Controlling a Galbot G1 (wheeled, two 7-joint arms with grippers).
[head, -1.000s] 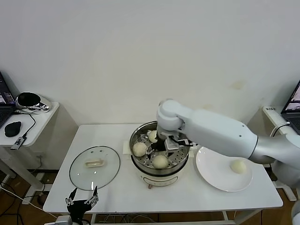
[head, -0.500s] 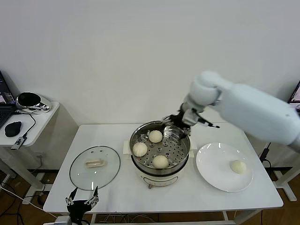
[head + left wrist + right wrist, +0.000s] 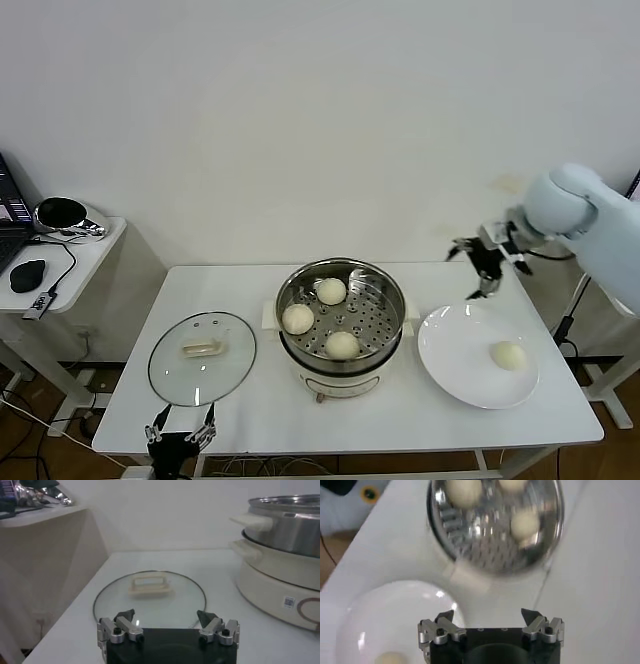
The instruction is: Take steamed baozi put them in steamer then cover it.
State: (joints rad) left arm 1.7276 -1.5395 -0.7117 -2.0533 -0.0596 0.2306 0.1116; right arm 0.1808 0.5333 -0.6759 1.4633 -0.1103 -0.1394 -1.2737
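Note:
The robot's right gripper needs to next move to the baozi still on the white plate and close around the baozi's sides (image 3: 508, 355) (image 3: 392, 658).
The steel steamer (image 3: 341, 300) stands mid-table on its white base and holds three cream-white baozi (image 3: 331, 291) on its perforated tray; it also shows in the right wrist view (image 3: 495, 525). One more baozi (image 3: 509, 355) lies on the white plate (image 3: 460, 350) at the right. The glass cover (image 3: 202, 357) with its cream handle lies flat on the table at the left, also in the left wrist view (image 3: 150, 597). My right gripper (image 3: 482, 262) is open and empty, in the air above the plate's far edge. My left gripper (image 3: 180, 432) is open and empty at the table's front edge, just before the cover.
A side table (image 3: 60, 250) at the far left carries a mouse and a shiny helmet-like object. A laptop edge shows at the far right. The wall stands close behind the table.
My right gripper has left the steamer, empty, and swung up and right to above the plate's far edge. Three baozi stay in the steamer. The left arm has barely moved.

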